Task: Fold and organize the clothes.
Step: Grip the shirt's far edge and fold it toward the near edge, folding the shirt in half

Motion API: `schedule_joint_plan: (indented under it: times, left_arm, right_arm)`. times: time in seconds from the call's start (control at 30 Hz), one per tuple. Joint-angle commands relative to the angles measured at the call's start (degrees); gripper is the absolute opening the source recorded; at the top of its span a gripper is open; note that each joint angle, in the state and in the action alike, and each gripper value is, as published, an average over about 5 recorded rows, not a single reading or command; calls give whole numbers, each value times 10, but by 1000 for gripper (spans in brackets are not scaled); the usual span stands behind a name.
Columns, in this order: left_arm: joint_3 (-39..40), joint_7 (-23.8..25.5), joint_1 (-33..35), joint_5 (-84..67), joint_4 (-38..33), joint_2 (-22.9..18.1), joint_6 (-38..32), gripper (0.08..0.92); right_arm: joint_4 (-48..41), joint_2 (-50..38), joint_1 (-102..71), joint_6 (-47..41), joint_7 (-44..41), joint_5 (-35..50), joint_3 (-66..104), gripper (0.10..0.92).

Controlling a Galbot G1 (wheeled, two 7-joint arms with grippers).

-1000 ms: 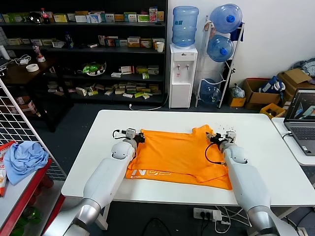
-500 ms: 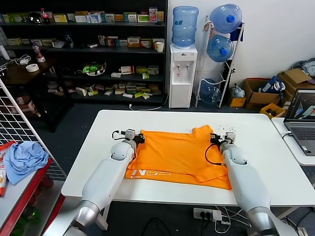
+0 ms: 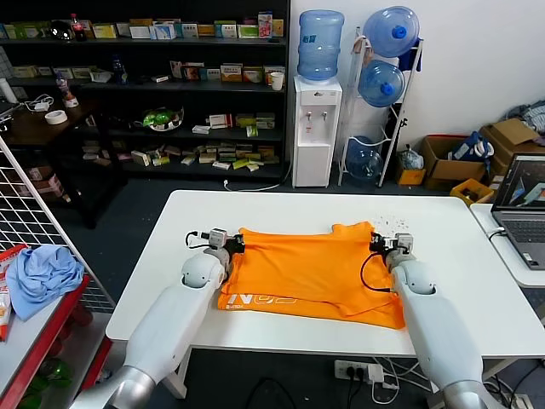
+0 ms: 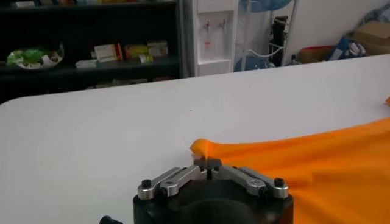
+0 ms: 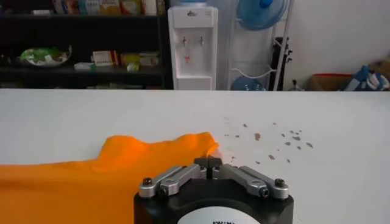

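My right gripper has the orange T-shirt's far corner, lying on the white table. It will let go of that corner just inside the shirt's front corner on the laptop side [image 3: 390, 308].
The clothes are one bright orange T-shirt [image 3: 306, 268] lying flat on the white table [image 3: 289, 209], with white lettering [image 3: 255, 300] showing on the lower layer near the front edge. My left gripper [image 3: 234, 241] is shut on the shirt's far left corner. In the left wrist view a small orange fold [image 4: 200, 148] rises right at the closed left gripper [image 4: 208, 162]. My right gripper [image 3: 375, 243] is shut on the far right corner. In the right wrist view the orange edge [image 5: 183, 146] runs into the closed right gripper [image 5: 208, 161]. Between the two grips the far edge rises in a bump near the right grip.
A light blue cloth [image 3: 38, 271] lies on a red rack at the left. A laptop [image 3: 521, 204] sits on a side table to the right. Small brown specks [image 3: 387, 223] dot the table beyond the right gripper. Shelves and a water dispenser [image 3: 316, 128] stand behind.
My right gripper has shut on the shirt's far right corner. Both grippers have shifted slightly outward and toward me, and the far edge still has a bump near the right grip.
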Motion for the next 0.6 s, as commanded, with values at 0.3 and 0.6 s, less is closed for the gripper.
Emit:
schedule_joint_plan:
  times: [0.3, 0.6]
  left_arm:
    - [-36, -13, 179, -18, -285, 112, 6, 92]
    - [-56, -14, 268, -16, -334, 117, -1, 92]
  right_arm:
    - [380, -69, -326, -21, 35, -30, 36, 124]
    - [423, -47, -415, -7, 41, -82, 47, 124]
